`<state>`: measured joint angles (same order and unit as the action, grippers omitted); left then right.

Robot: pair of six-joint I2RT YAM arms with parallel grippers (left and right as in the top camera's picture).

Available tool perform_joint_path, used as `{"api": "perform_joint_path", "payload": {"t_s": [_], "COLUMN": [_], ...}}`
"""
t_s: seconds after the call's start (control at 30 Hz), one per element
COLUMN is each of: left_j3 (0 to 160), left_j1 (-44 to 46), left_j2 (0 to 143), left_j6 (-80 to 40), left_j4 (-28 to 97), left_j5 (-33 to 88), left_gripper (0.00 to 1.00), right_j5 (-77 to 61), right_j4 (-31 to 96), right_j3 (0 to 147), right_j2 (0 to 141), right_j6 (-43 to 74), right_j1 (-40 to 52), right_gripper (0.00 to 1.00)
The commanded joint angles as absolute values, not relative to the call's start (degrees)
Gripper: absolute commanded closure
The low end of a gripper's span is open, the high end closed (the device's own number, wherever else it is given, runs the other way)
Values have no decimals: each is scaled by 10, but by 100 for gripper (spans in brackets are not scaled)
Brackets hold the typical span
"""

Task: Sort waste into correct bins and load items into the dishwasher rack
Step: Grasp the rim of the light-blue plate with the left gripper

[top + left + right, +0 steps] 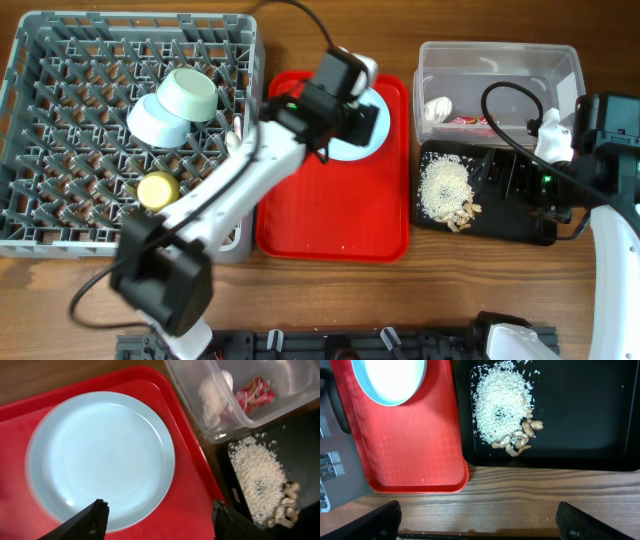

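Observation:
Next, I close my left gripper on the near rim (pixel 375 147) (pixel 157 504) of the pale blue plate, on the side that faces the black tray.
The pale blue plate (pixel 100 455) lies flat on the red serving tray (pixel 335 215). My left gripper (pixel 162 522) hovers well above the plate, open, with nothing between its fingers; in the overhead view it covers most of the plate (pixel 340 150). Two teal bowls (pixel 190 92) (pixel 155 122) and the yellow cup (pixel 157 189) sit in the grey dishwasher rack (pixel 60 150). The clear tub (pixel 500 60) holds the white scrap (pixel 212 400) and red wrapper (pixel 256 391). The black tray (pixel 590 415) holds beige-white food scraps (pixel 500 405). My right gripper (pixel 480 522) hangs open over the black tray.
The red serving tray stands between the rack and the clear tub and black tray. The clear tub sits directly behind the black tray at the right. A cable (pixel 510 100) loops over the tub. A dark rail (pixel 330 345) runs along the table's front edge.

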<state>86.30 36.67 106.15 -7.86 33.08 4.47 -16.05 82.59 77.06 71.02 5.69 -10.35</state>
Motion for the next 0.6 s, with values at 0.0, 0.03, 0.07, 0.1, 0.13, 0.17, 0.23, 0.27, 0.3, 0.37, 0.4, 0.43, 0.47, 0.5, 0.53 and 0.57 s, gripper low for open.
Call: {"api": "perform_joint_path", "payload": {"t_s": [0.0,0.03,0.07,0.1,0.13,0.17,0.23,0.27,0.3,0.37,0.4,0.43,0.47,0.5,0.53,0.57], "left_j3": [863,863,863,863,863,863,863,863,863,863,863,863,863,863,863,863], "left_j1": [390,393,393,393,393,393,393,393,394,395,397,400,402,404,407,410], "left_j2": [1140,1160,1174,1188,1200,1208,1225,1229,1231,1231,1231,1231,1231,1231,1231,1231], "left_j6": [-33,-32,-32,-32,-32,-32,-32,-32,-32,-33,-34,-34,-34,-34,-34,-34], "left_j4": [289,283,280,280,281,283,298,310,320,339,351,366,381,390,398,402], "left_j5": [40,39,40,40,40,40,40,41,40,41,41,40,41,40,40,40], "left_gripper": [34,34,34,34,34,34,36,39,43,53,59,67,73,79,83,86], "right_j5": [-161,-161,-161,-161,-161,-161,-161,-161,-161,-161,-161,-161,-161,-161,-161,-161], "right_j4": [826,826,826,826,826,826,826,826,826,825,826,826,826,826,826,826], "right_j3": [772,772,772,772,772,772,772,772,772,772,772,772,772,772,772,772], "right_j2": [709,709,709,709,709,709,709,709,709,709,709,709,709,709,709,709], "right_j6": [45,45,45,45,45,45,45,45,45,45,45,45,45,45,45,45], "right_j1": [-105,-105,-105,-105,-105,-105,-105,-105,-105,-105,-105,-105,-105,-105,-105,-105], "right_gripper": [0,0,0,0,0,1,0,0,0,0,0,0,0,0,0,0]}}
